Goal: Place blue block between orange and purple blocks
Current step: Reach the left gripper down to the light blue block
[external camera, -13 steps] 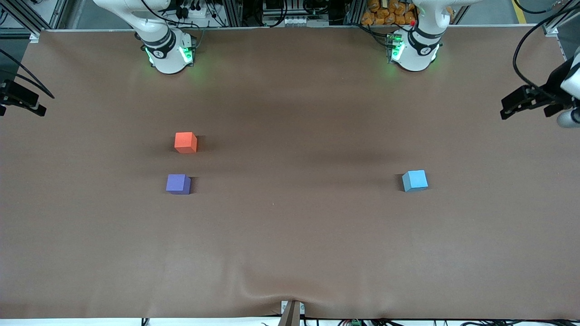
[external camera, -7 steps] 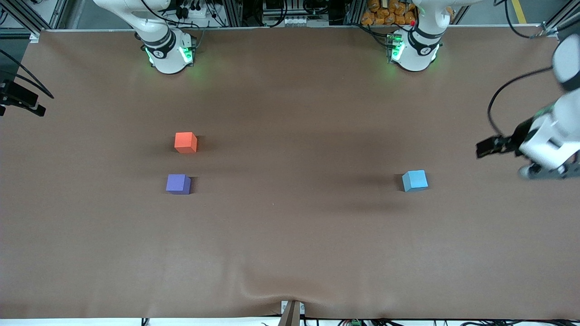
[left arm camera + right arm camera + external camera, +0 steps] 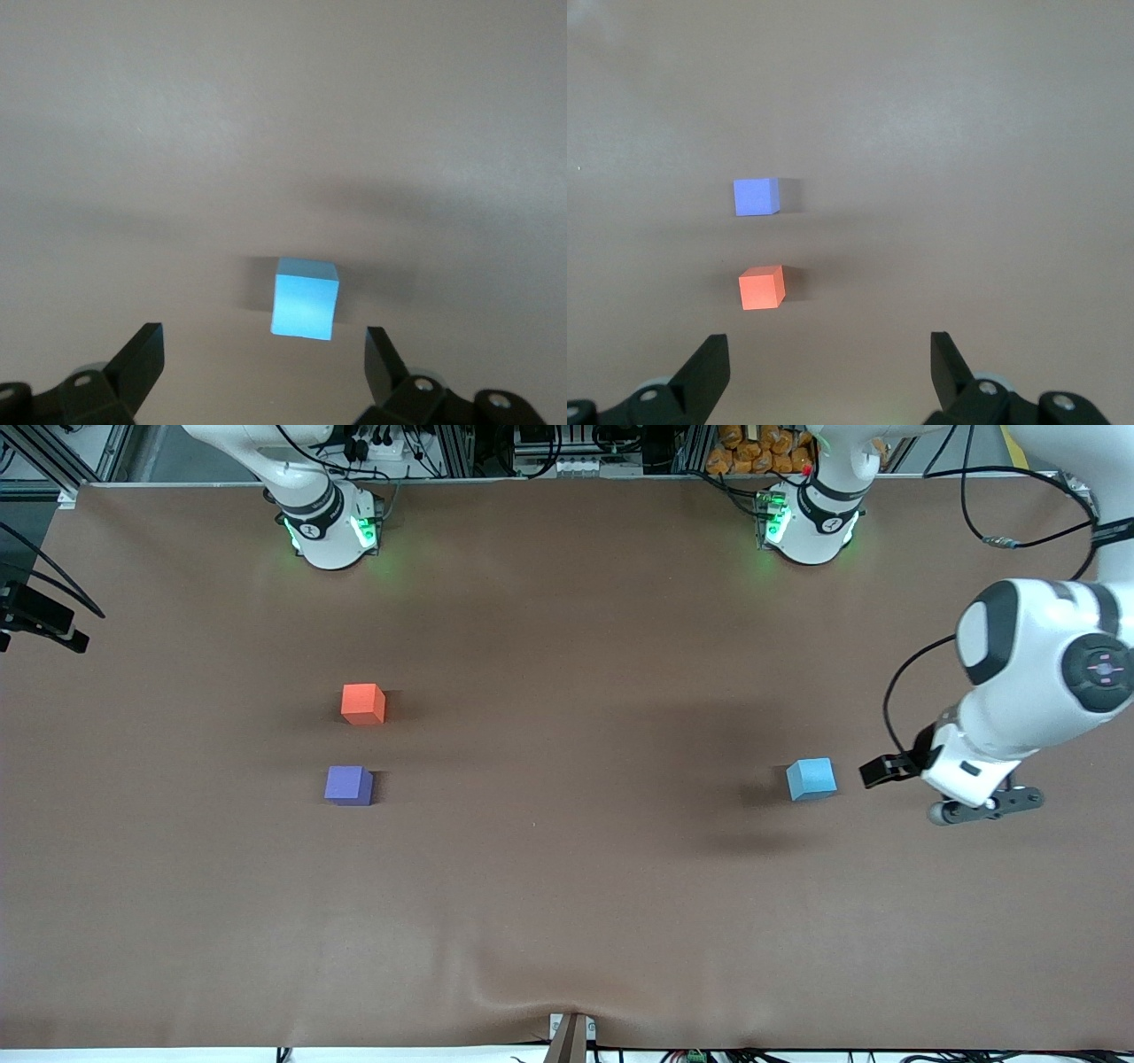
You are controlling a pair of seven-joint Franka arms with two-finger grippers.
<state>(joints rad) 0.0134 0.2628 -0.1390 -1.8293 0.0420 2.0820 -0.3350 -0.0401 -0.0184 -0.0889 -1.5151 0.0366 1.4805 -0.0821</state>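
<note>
My left gripper is to go to the blue block next and close across its middle [image 3: 811,780] [image 3: 304,305], with one finger on each of two opposite sides.
The blue block [image 3: 811,779] sits on the table toward the left arm's end; it also shows in the left wrist view [image 3: 305,298]. The orange block [image 3: 363,704] and the purple block [image 3: 348,786] sit apart toward the right arm's end, the purple one nearer the front camera. Both show in the right wrist view, orange [image 3: 762,288] and purple [image 3: 756,197]. My left gripper [image 3: 982,808] [image 3: 264,347] is open and empty, up over the table beside the blue block. My right gripper [image 3: 828,354] is open, empty and high, and waits.
The brown table cover [image 3: 567,886] is rumpled at the front edge. The two arm bases [image 3: 332,527] [image 3: 811,518] stand along the back. A black part of the right arm's hand [image 3: 40,618] shows at the table's end.
The left arm has swung in from the table's end and come down toward the blue block. The blocks and the right arm have not moved.
</note>
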